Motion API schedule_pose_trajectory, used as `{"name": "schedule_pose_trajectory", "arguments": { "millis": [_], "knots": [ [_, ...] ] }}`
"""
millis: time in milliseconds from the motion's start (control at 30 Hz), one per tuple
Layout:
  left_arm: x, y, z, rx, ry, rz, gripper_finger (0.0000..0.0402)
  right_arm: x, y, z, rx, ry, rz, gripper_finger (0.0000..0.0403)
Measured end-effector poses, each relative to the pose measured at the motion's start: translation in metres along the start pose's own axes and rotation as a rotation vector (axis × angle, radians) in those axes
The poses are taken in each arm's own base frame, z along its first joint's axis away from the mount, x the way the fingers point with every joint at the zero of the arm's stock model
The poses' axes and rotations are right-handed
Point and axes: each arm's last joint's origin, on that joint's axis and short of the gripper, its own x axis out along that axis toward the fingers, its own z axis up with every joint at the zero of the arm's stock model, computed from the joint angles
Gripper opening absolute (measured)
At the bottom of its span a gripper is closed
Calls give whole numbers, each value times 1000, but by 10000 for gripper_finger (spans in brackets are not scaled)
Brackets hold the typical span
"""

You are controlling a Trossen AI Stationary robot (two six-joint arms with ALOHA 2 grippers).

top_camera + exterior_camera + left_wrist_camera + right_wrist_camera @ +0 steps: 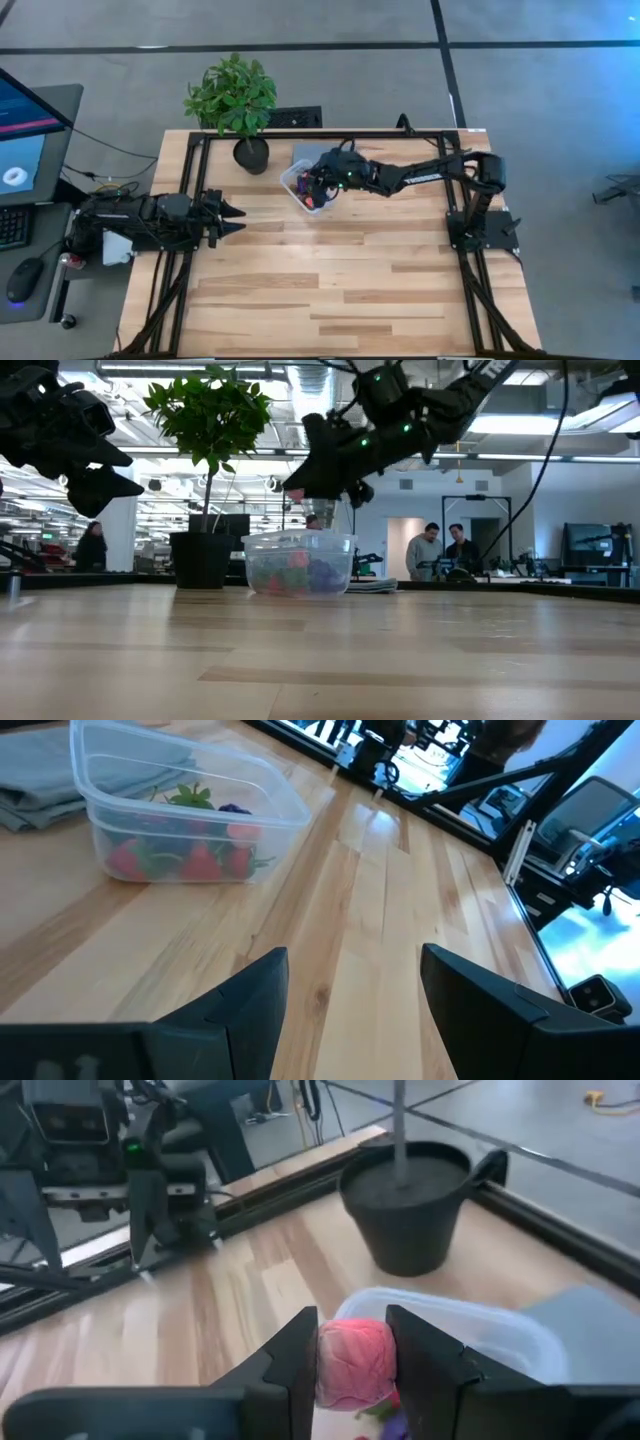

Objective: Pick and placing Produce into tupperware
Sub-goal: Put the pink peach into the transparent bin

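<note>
My right gripper is going to let go of the pale pink fruit piece, now held just above the box, inside the clear tupperware (299, 193) (372, 1420), beside the red strawberry pieces.
The tupperware (303, 186) is a clear box on the table by the plant pot. It holds red strawberry pieces (200, 863) and a dark purple piece (235, 809). My right gripper (352, 1320) hovers just above the box (300, 563), shut on a pale pink fruit piece (352, 1363). In the high view this gripper (318, 186) is over the box's right part. My left gripper (350, 990) is open and waits at the table's left side (232, 218), well away from the box. My right gripper pinches the pale pink fruit piece (350, 1355) between its two fingers, one on each side of the rounded body. The fingers slant down from the table's right side. The piece is lifted clear, above the tupperware's open top (470, 1325).
A leafy plant in a black pot (251, 153) stands just left of and behind the box. A flat grey cloth (590, 1330) lies against the box's far side. The wooden table (340, 280) stretches wide toward its near edge. People stand in the room beyond (440, 550).
</note>
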Motion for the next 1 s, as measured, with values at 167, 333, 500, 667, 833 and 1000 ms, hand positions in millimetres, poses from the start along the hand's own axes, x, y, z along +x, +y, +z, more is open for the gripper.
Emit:
{"name": "schedule_pose_trajectory", "arguments": {
  "millis": [167,333,500,667,833,1000],
  "knots": [
    [0,0,0,-1,-4,-2,219,22,6,-25,48,-7,27,141],
    [0,0,0,-6,-5,-2,219,35,7,-37,87,-15,39,139],
    [0,0,0,-9,-5,-3,219,40,7,-35,88,-24,35,136],
    [0,0,0,-11,-4,-2,219,40,-1,-33,94,-24,16,138],
    [0,0,0,-11,-4,-2,219,40,-8,-35,110,-4,-10,134],
    [0,0,0,-12,-5,-3,219,40,-8,-37,113,19,-18,136]
  ]
}}
